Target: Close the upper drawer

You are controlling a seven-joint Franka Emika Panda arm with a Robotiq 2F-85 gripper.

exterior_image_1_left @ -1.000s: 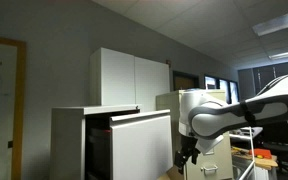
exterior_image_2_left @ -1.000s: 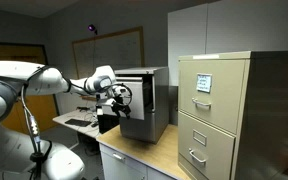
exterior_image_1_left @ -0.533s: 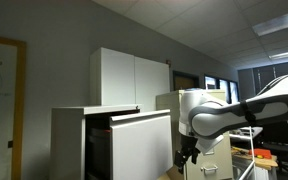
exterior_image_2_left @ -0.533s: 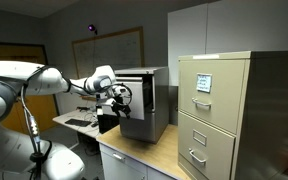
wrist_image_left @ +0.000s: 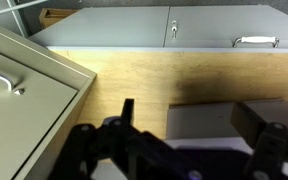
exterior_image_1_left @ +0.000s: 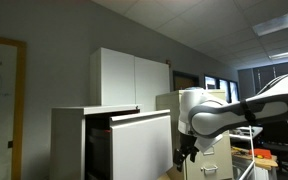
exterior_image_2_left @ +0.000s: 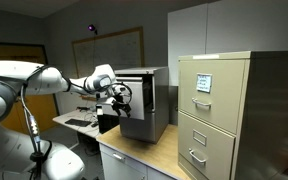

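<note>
I should move my gripper next to the top edge (exterior_image_1_left: 162, 114) (wrist_image_left: 198, 142) of the upper drawer's front, near the corner beside the filing cabinet, and close it there.
The upper drawer (exterior_image_1_left: 141, 146) of the low white cabinet stands pulled out, its plain white front forward and its dark interior showing behind it. It also shows in an exterior view (exterior_image_2_left: 141, 103) as a grey-white box. My gripper (exterior_image_1_left: 187, 155) hangs just beside the drawer front's outer edge, and also shows in an exterior view (exterior_image_2_left: 115, 96) right in front of the drawer. In the wrist view the gripper (wrist_image_left: 192, 118) is open, its dark fingers (wrist_image_left: 127, 110) spread wide, with a pale flat surface (wrist_image_left: 206, 120) between them.
A beige filing cabinet (exterior_image_2_left: 222, 112) with handled drawers stands beside the white cabinet and shows in the wrist view (wrist_image_left: 24, 100). Tall white cupboard doors (exterior_image_1_left: 132, 78) rise behind. A wooden top (wrist_image_left: 134, 85) lies below the gripper. A desk with clutter (exterior_image_2_left: 79, 122) is behind the arm.
</note>
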